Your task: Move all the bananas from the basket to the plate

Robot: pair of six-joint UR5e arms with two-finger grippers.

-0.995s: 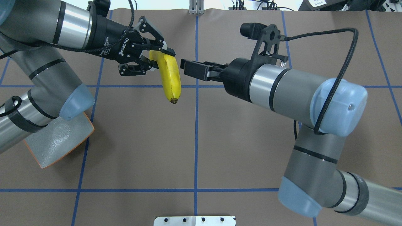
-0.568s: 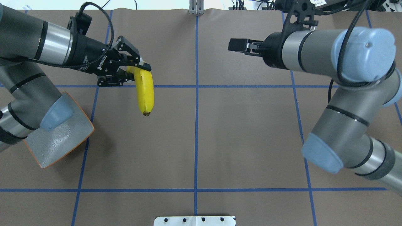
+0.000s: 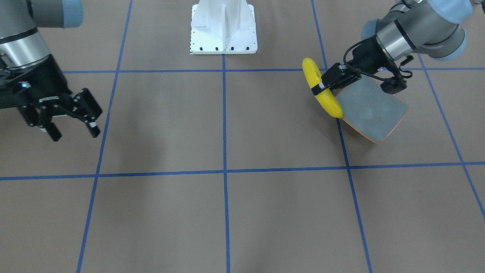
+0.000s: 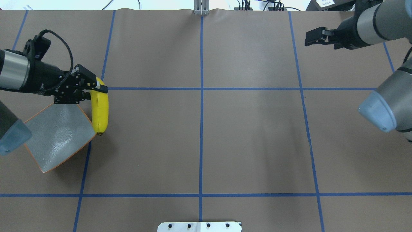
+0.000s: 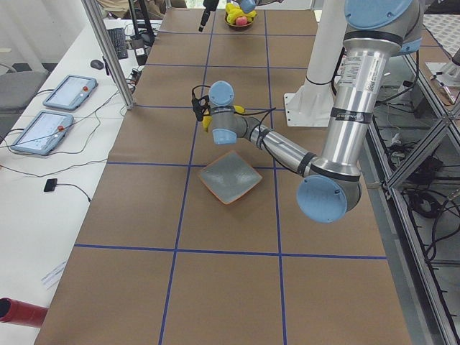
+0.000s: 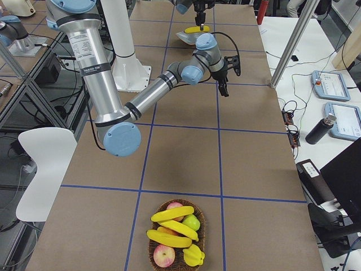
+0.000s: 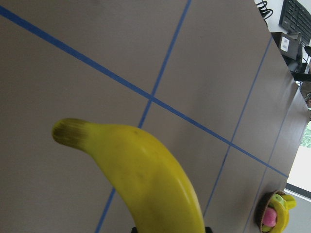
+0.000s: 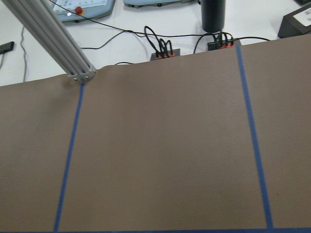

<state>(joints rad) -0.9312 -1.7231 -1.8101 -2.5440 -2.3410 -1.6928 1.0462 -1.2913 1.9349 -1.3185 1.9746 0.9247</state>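
I need to let the banana go from my left gripper on the grey plate (image 3: 382, 112), towards the orange rim that faces the middle of the table.
My left gripper (image 4: 94, 91) is shut around the middle of a yellow banana (image 4: 99, 111). The banana hangs at the far right edge of the plate (image 4: 54, 138), a speckled grey dish with an orange rim. In the front view the banana (image 3: 325, 93) overlaps the plate's (image 3: 373, 112) edge. The left wrist view shows the banana (image 7: 146, 179) close up. My right gripper (image 3: 74, 132) is open and empty, far off on the other side of the table, and it also shows in the overhead view (image 4: 310, 37). Three more bananas (image 6: 176, 228) lie in the basket (image 6: 155, 261).
The wicker basket also holds apples and other fruit; it stands at the table end on my right, and shows small in the left exterior view (image 5: 241, 17). The robot's white base (image 3: 223, 28) is at the table's near edge. Blue tape lines grid the brown table.
My left gripper carried the banana left and toward me, from table centre to the plate's edge. My right gripper drew back from the banana to the far right.
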